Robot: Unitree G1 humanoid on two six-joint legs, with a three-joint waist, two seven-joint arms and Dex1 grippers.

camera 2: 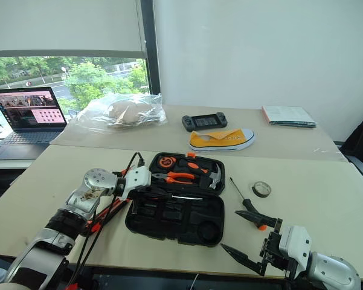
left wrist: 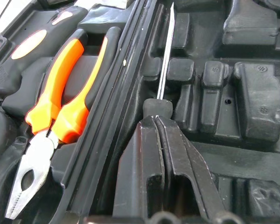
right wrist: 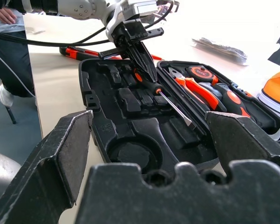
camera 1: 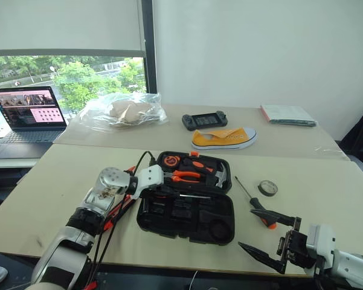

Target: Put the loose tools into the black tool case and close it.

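Next, my right gripper closes on the handle's orange back part (camera 1: 269, 223), on the loose screwdriver next to the dark roll of tape.
The black tool case (camera 1: 187, 225) lies open in the middle of the near table, with orange-handled pliers (camera 1: 184, 176) and a hammer (camera 1: 220, 175) in its far half. One screwdriver (right wrist: 174, 105) rests in the case along the hinge. My left gripper (left wrist: 153, 120) is shut, its tips against the shaft end of that screwdriver's handle. A second black-and-orange screwdriver (camera 1: 256, 206) and a dark tape roll (camera 1: 267, 188) lie on the table right of the case. My right gripper (camera 1: 245, 228) hovers open near the front edge, by that screwdriver's handle, holding nothing.
On the far table are a black game console (camera 1: 204, 120), a yellow shoe (camera 1: 223, 138), a plastic bag (camera 1: 124, 112) and papers (camera 1: 288, 114); a laptop (camera 1: 27, 112) stands on a separate white surface to the left. Something orange and black (camera 1: 118, 211) lies under my left arm, left of the case.
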